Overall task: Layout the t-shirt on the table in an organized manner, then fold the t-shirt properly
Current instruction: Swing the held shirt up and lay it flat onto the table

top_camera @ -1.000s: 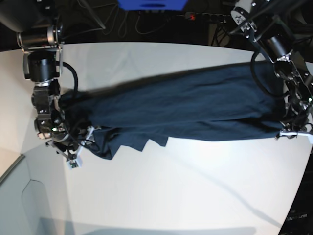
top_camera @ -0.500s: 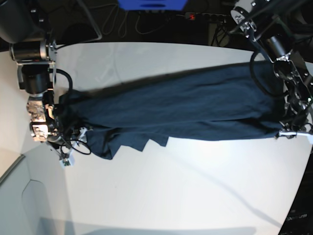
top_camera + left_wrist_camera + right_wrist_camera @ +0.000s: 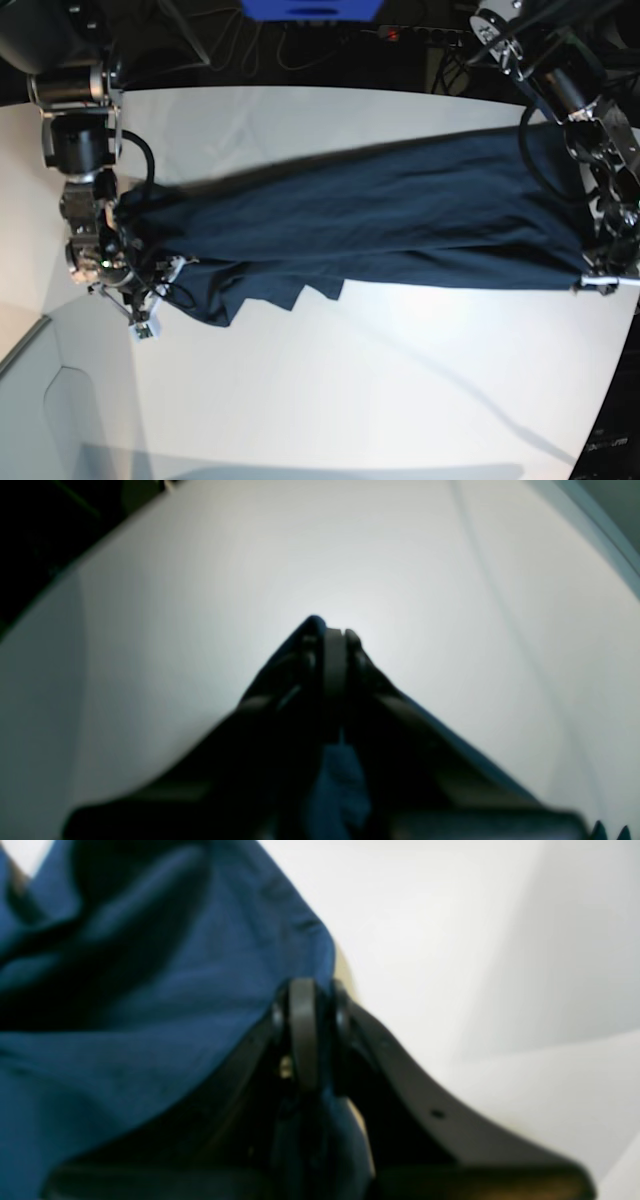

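Note:
I will let go of the left gripper's end of the t-shirt in the air above the bare white table [image 3: 518, 352] beyond the shirt's lower edge.
The dark navy t-shirt [image 3: 370, 215] lies stretched in a long band between my two grippers, only its right end lifted above the white table [image 3: 380, 380], with a loose flap at its lower left. My right gripper [image 3: 150, 280], on the base view's left, is shut on the shirt's left end; its wrist view shows blue cloth [image 3: 150, 990] pinched between the closed fingers [image 3: 302, 1030]. My left gripper [image 3: 592, 275], on the base view's right, is shut on the shirt's right end; its wrist view shows shut fingers [image 3: 334, 660] with a strip of blue cloth [image 3: 340, 785] behind them.
The table's curved edge runs along the back, with dark floor, cables and a power strip [image 3: 400, 35] beyond. A blue object [image 3: 310, 10] sits at the top edge. A grey panel [image 3: 40, 410] lies at the lower left.
The left arm has shifted slightly right and down, pulling the shirt tauter. The right arm swung left, then came back right a little, and has just shut on its end.

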